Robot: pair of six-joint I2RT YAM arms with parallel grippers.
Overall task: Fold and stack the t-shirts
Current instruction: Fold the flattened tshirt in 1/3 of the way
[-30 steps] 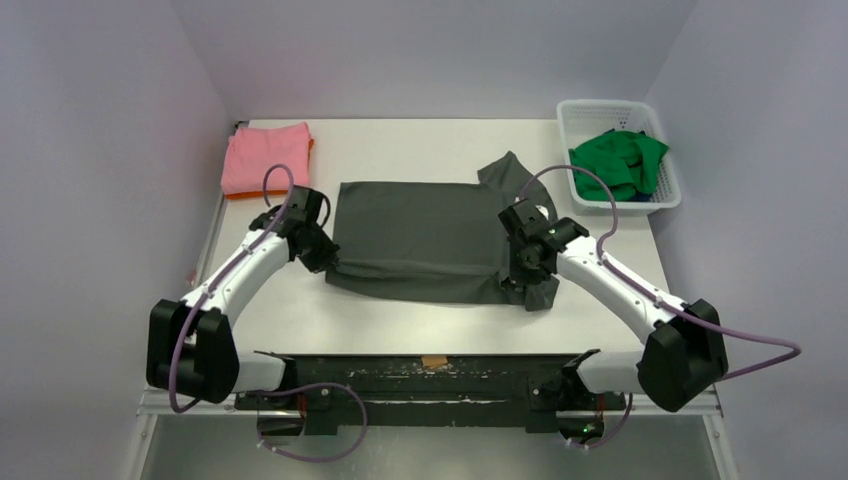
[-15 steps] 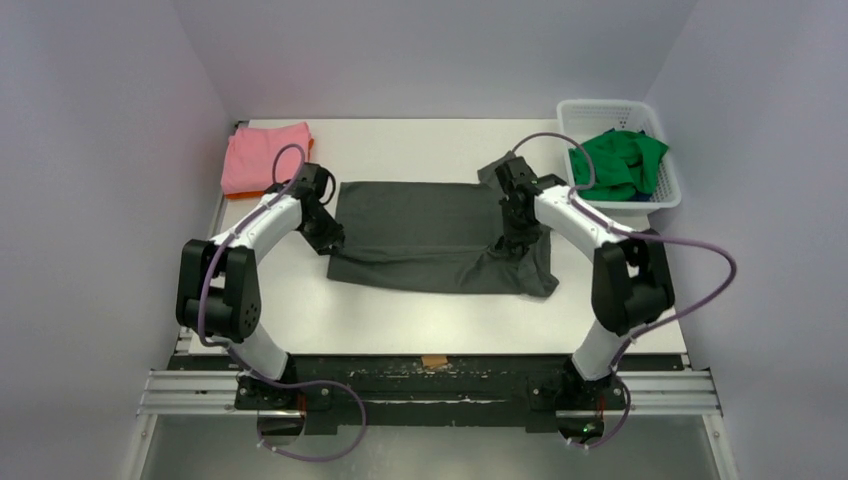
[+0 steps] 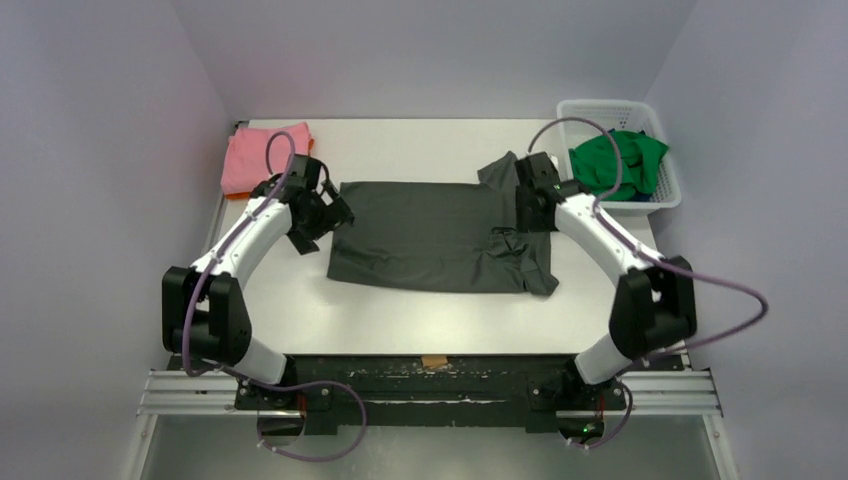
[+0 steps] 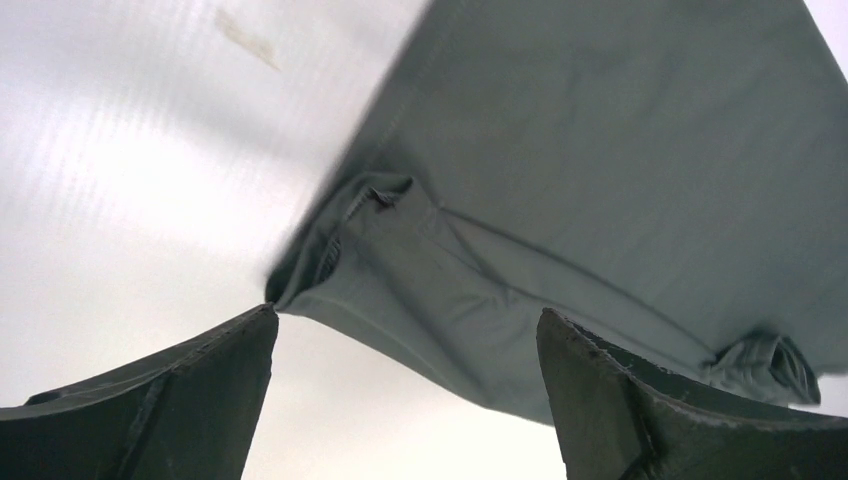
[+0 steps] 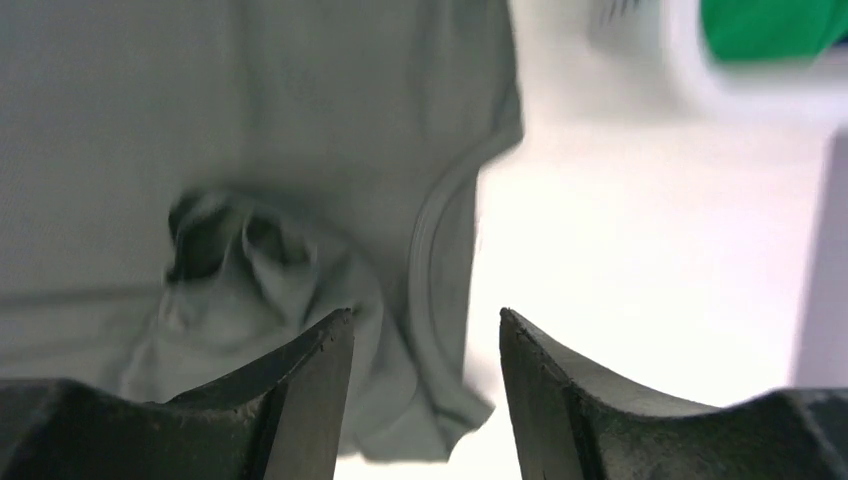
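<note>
Next, I take the t-shirt's front corner (image 3: 546, 285) with my right gripper and pull that corner straight before I fold, as the dark grey t-shirt's sleeve is bunched up.
A dark grey t-shirt (image 3: 430, 235) lies spread flat mid-table, with a bunched sleeve at its right end (image 5: 230, 250). My left gripper (image 3: 338, 213) hovers open over its left edge. In the left wrist view the jaws (image 4: 407, 320) stand wide apart above a folded corner of that shirt (image 4: 600, 180), holding nothing. My right gripper (image 3: 522, 212) hangs open over the shirt's right edge (image 5: 300, 120), and its jaws (image 5: 425, 318) are empty too. A folded pink t-shirt (image 3: 262, 155) rests at the back left on an orange one (image 3: 236, 196). A green t-shirt (image 3: 617, 160) is heaped in the basket.
A white lattice basket (image 3: 600, 108) stands at the back right corner, close to my right arm; its rim (image 5: 690, 70) shows in the right wrist view. Bare table runs along the front of the grey shirt. Walls close in on both sides.
Both grippers have gone from shut on the grey shirt's near edge to open, letting it drop. Both arms moved toward the back of the table and lifted off the cloth.
</note>
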